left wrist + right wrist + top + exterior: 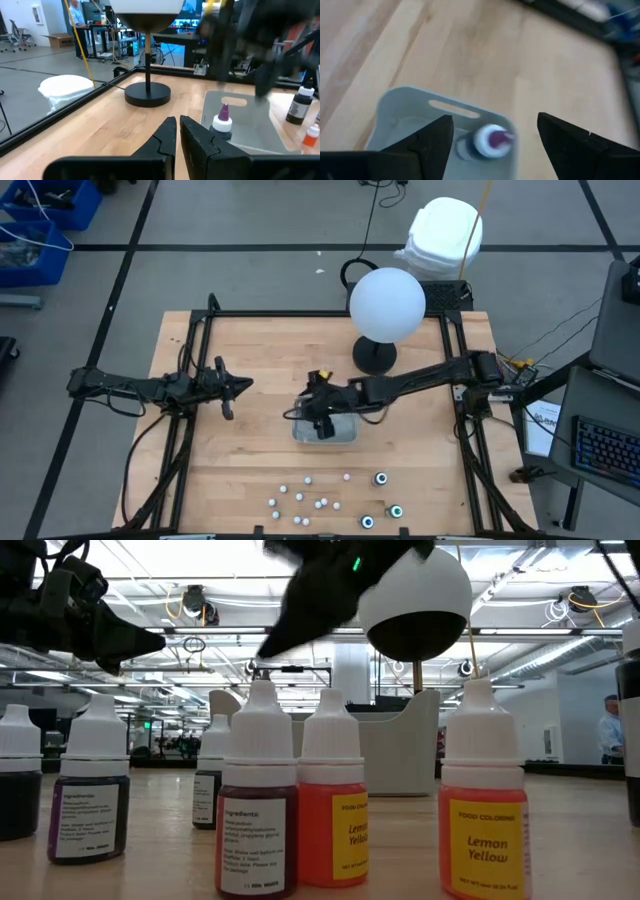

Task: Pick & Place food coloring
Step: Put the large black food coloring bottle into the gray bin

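The black-tipped larger bottle, the larger one, is nearest the gray tray. My right gripper will close next on its white cap [380, 478].
Food coloring bottles [310, 502] stand in a loose group near the table's near edge: several small white-capped ones and three larger dark ones [381, 478]. The low view shows them close up, among them a lemon yellow bottle [483, 810]. One bottle with a purple tip [489, 140] stands upright in the gray tray [410, 102]. My right gripper [494, 120] hangs open over it, one finger on either side, apart from it. My left gripper [179, 135] is shut and hovers over the table's left part, pointing toward the tray [250, 132].
A lamp with a white globe [387, 303] stands on a black round base [374, 357] at the table's far side, just beyond the tray [342, 433]. A black frame [300, 314] runs along the table's edges. Bare wood lies between the tray and the bottle group.
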{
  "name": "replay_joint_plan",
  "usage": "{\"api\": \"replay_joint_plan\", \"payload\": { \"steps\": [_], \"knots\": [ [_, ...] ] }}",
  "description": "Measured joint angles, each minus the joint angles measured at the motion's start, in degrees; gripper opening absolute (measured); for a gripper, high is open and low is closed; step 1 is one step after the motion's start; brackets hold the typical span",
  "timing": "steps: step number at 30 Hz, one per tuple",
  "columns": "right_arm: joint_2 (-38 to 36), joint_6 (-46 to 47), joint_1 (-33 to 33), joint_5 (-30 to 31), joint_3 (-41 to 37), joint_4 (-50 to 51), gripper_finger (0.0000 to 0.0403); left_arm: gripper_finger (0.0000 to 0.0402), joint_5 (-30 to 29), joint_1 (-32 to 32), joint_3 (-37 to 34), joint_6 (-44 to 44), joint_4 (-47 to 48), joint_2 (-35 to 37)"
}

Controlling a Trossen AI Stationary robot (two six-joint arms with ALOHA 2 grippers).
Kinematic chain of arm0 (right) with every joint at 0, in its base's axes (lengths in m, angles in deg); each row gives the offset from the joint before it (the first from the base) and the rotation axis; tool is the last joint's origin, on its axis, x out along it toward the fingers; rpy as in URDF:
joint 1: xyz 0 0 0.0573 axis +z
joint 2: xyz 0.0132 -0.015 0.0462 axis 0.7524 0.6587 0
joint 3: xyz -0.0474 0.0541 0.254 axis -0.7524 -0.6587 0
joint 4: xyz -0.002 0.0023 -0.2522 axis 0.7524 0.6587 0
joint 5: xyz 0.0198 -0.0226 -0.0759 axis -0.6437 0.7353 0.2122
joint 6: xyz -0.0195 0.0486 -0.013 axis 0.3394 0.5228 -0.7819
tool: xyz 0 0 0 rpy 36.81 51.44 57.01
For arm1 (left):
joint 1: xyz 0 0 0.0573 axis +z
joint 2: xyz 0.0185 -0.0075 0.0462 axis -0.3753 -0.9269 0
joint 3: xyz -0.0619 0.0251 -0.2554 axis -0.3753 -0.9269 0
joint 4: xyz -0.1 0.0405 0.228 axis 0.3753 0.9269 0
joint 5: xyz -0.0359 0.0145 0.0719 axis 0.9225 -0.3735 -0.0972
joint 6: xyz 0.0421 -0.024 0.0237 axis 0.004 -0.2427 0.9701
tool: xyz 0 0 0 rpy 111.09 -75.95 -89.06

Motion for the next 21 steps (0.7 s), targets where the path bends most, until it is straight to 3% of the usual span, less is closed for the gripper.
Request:
{"api": "replay_joint_plan", "payload": {
  "steps": [6,9,12,17,21],
  "knots": [
    [-17.74,1.74,8.22,9.82,0.02,11.05,0.0277,0.0033,-0.02,0.0,0.0,-0.22,0.3,-0.01],
    [-27.11,7.67,14.14,10.98,0.17,16.21,0.0277,0.0033,-0.04,0.0,0.0,-0.15,0.28,0.0],
    [-33.58,16.64,21.21,15.94,0.2,24.89,0.0274,0.0033,-0.63,0.0,0.0,-0.15,0.18,-0.02],
    [-37.12,33.64,31.64,18.11,-1.24,38.04,0.0271,0.0033,-2.71,0.0,0.0,-1.23,0.11,0.0],
    [-36.38,36.66,37.4,16.31,-8.08,32.85,0.0274,0.0033,-2.82,0.0,0.0,-1.75,0.15,0.0]
  ]
}}
